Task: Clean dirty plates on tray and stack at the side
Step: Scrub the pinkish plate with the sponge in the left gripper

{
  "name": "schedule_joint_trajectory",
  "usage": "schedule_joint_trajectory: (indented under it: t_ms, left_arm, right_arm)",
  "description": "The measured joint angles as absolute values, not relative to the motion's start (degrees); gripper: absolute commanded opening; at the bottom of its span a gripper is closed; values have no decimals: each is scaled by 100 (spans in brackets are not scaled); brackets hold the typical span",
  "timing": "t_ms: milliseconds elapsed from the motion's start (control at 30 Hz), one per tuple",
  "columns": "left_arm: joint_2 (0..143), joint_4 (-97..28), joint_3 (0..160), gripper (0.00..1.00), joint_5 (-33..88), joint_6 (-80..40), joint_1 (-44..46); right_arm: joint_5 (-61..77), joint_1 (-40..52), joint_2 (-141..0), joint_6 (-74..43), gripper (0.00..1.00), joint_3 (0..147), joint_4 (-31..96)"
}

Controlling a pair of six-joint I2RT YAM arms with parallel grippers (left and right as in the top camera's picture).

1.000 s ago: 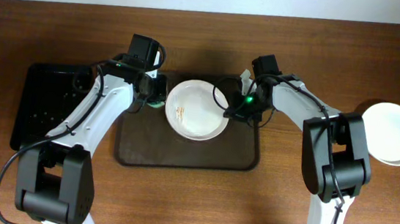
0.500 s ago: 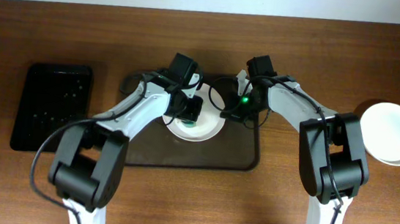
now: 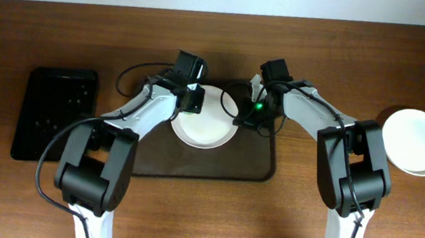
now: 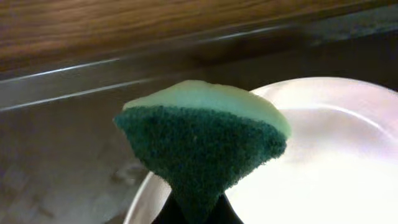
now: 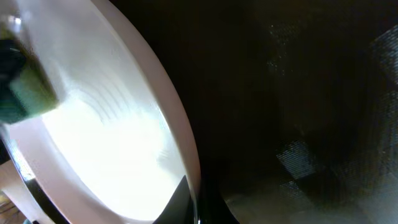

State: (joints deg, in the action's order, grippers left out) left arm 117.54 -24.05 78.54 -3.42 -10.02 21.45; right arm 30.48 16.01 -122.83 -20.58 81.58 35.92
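Note:
Next, I release the green sponge, still held over the white plate's rim, from my left gripper near the middle of the black tray point(image 3: 66, 118), slightly toward the brown tray.
A white plate point(image 3: 206, 125) lies on the dark brown tray point(image 3: 192, 164). My left gripper point(image 3: 190, 101) is shut on a green sponge point(image 4: 202, 134) and holds it over the plate's upper left rim point(image 4: 323, 162). My right gripper point(image 3: 245, 116) is shut on the plate's right rim point(image 5: 106, 149), one finger inside and one outside point(image 5: 189, 199). The sponge shows at the far edge of the right wrist view point(image 5: 22, 93). The plate's visible face looks white, with no smear that I can make out. Another white plate or stack point(image 3: 417, 142) sits on the table at the far right.
A smaller glossy black tray point(image 3: 55, 115) lies at the left of the table. The brown tray's rim point(image 4: 74, 99) runs just behind the sponge. The wooden table point(image 3: 265, 218) extends in front of the tray.
My left gripper swept the sponge from the plate's left edge across the plate's middle, then back to its upper left rim. The brown smears seen a second ago no longer show. The right gripper held still.

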Motion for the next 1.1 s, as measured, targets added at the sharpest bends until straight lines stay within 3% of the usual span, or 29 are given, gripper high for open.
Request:
schedule_joint_trajectory:
  t_ms: [167, 300, 433, 633, 767, 833, 900, 967, 1100]
  left_arm:
    - [11966, -2290, 7929, 1, 532, 71, 2171]
    - [12022, -3555, 8217, 0, 1678, 1061, 2176]
    - [12044, -3981, 8315, 1, 1608, 189, 1894]
    - [12051, -3682, 8379, 1, 875, -539, 1514]
    - [12151, -4716, 8637, 1, 2869, 49, 1461]
    - [12151, -4963, 8667, 1, 3317, 174, 1470]
    - [12151, -5098, 8670, 0, 3245, 196, 1470]
    - [12154, -5116, 8670, 1, 2370, 23, 1470]
    - [12175, -4106, 8687, 1, 902, -130, 1496]
  right_arm:
    - [3048, 1601, -12283, -2058, 4, 8158, 3597]
    - [3048, 1601, -12278, -1992, 4, 8158, 3616]
    - [3050, 1603, -12278, -1951, 4, 8158, 3627]
    - [3048, 1614, -12278, -1970, 4, 8158, 3623]
    - [3046, 1614, -12278, -1970, 4, 8158, 3634]
    - [3048, 1614, -12278, -1970, 4, 8158, 3634]
    - [3048, 1614, -12278, -1973, 4, 8158, 3634]
    - [3048, 1614, -12278, -1970, 4, 8158, 3634]
    - [3048, 1614, -12278, -2005, 4, 8158, 3634]
